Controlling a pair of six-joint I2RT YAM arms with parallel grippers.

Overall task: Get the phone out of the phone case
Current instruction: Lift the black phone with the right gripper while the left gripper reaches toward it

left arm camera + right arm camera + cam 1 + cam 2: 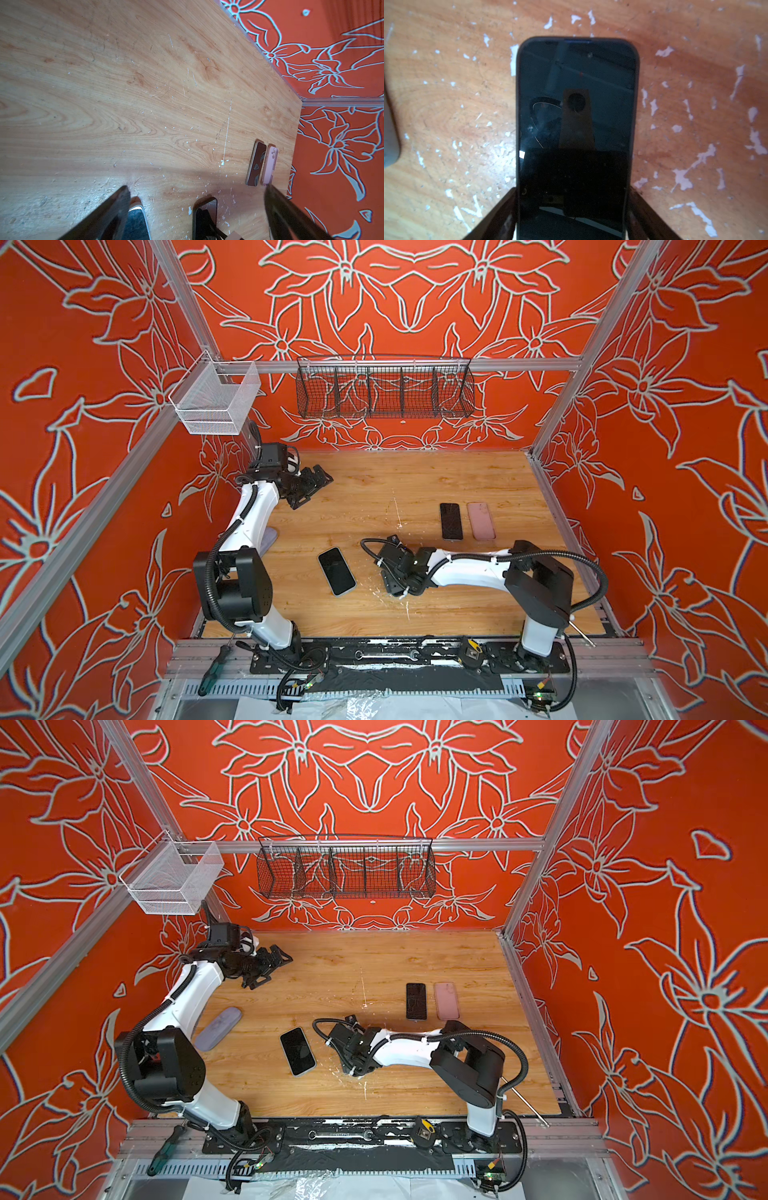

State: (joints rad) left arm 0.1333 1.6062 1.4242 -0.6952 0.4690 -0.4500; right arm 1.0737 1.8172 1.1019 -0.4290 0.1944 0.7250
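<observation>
My right gripper holds the phone's near end. Next, my left gripper goes to the phone's far end (392,543) (206,203) and closes there.
A phone with a dark screen sits in a dark phone case (577,104), lying flat on the wooden table (446,104). My right gripper (572,190) is shut on it, its fingers (500,209) pressing on both long sides at the near end. In both top views the right gripper (388,587) points down at mid-table and hides that phone; the left wrist view shows the phone's end (207,205). My left gripper (318,489) hovers open and empty at the back left, far from it.
A second phone in a pale case (336,571) lies just left of the right gripper. A bare black phone (451,521) and a pink case (481,520) lie side by side at the right. A lavender case (218,1028) lies by the left arm.
</observation>
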